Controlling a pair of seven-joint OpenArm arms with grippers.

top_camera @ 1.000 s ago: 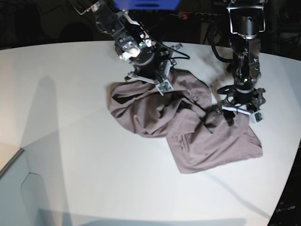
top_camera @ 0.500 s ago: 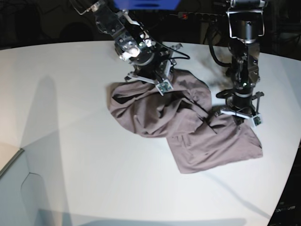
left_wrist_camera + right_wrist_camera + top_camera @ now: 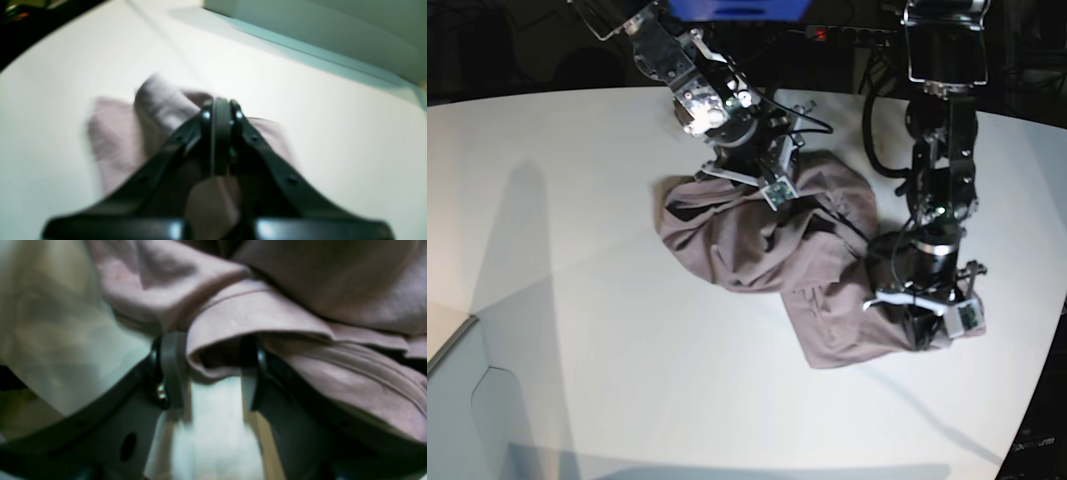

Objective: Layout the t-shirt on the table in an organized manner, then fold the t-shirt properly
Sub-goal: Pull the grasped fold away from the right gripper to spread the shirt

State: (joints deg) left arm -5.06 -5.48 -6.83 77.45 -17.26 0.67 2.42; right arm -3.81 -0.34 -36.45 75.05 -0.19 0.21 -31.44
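I need to let go of the t-shirt's bunched part with my left gripper in the air, above the bare table (image 3: 779, 392) past the shirt's far side.
The mauve t-shirt (image 3: 757, 240) lies crumpled in the middle of the white table (image 3: 577, 250). My left gripper (image 3: 919, 322) is raised above its near right part. In the left wrist view this gripper (image 3: 220, 111) is shut, with the t-shirt (image 3: 116, 143) bunched up around its tip and cloth showing between the finger bases. My right gripper (image 3: 757, 180) sits at the shirt's far edge. In the right wrist view its fingers (image 3: 170, 370) stand apart, the gripper (image 3: 210, 373) straddling a loose hem fold of the t-shirt (image 3: 300, 290) just above the table (image 3: 210, 426).
A pale grey box edge (image 3: 457, 400) stands at the front left corner; in the left wrist view it is a grey-green wall (image 3: 333, 26). The table's curved edge (image 3: 1037, 390) runs close by on the right. Dark clutter and cables lie behind the table.
My left arm has moved toward the front along the shirt's right half and its jaws have closed; the cloth there has bunched. The right arm has barely shifted.
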